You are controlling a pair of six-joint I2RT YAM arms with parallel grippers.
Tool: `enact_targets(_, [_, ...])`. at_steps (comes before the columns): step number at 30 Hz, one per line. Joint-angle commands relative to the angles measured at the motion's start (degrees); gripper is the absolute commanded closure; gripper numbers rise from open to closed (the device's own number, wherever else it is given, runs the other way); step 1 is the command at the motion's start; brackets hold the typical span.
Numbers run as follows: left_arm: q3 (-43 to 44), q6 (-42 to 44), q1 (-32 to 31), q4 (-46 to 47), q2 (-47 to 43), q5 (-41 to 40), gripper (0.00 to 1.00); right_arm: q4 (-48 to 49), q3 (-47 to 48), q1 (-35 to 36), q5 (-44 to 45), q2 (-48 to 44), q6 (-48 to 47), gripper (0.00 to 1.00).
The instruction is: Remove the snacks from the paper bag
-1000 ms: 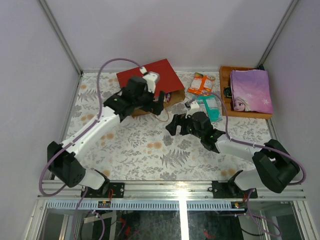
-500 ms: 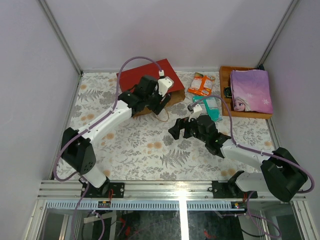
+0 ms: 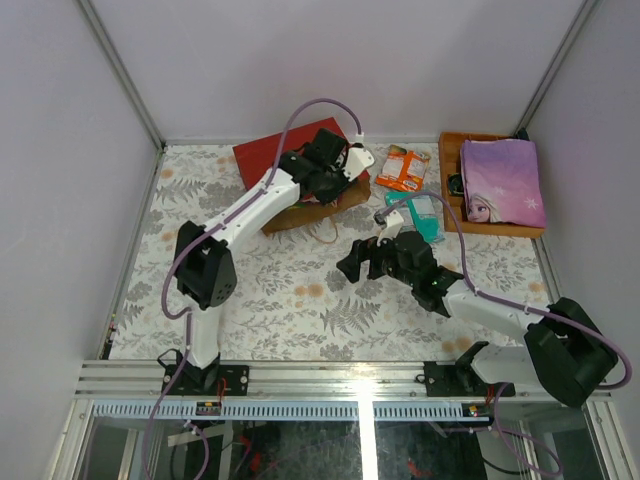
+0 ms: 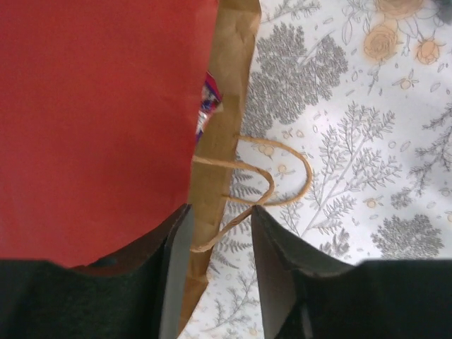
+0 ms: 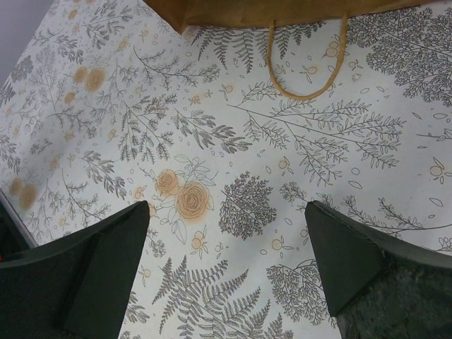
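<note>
The red side of the bag hangs over the snack, so I will use my left gripper to pinch the bag's upper handle (image 4: 224,229) and lift it before my right gripper reaches in.
The red paper bag (image 3: 268,158) lies flat at the back of the table, its brown kraft mouth (image 4: 227,106) facing me. A glossy snack (image 4: 207,106) peeks out of that mouth. My left gripper (image 3: 332,188) hovers over the mouth. Its jaws (image 4: 219,240) are narrowed but still apart, straddling the kraft rim and a tan cord handle (image 4: 282,176). Table shows between the rim and the right finger. An orange snack (image 3: 403,167) and a teal snack (image 3: 425,215) lie on the table right of the bag. My right gripper (image 3: 360,262) (image 5: 226,268) stands wide open over bare table.
An orange wooden tray (image 3: 450,150) at the back right holds a flat purple princess item (image 3: 500,180). The bag's edge (image 5: 282,10) and a cord loop (image 5: 307,63) lie just beyond my right gripper. Grey walls close in the back and both sides.
My left arm has swung right along the bag to its mouth, and its jaws have narrowed from wide open. The right arm has barely shifted.
</note>
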Motion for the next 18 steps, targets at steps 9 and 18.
enact_targets(9, [1.6, 1.4, 1.0, -8.3, -4.7, 6.8, 0.39, 0.0, 0.6, 0.4, -1.8, -1.8, -1.4, 0.01])
enact_targets(18, [-4.4, 0.6, 1.1, -7.7, -4.0, 7.0, 0.38, -0.2, 1.5, 0.4, -2.3, -1.3, -1.1, 0.01])
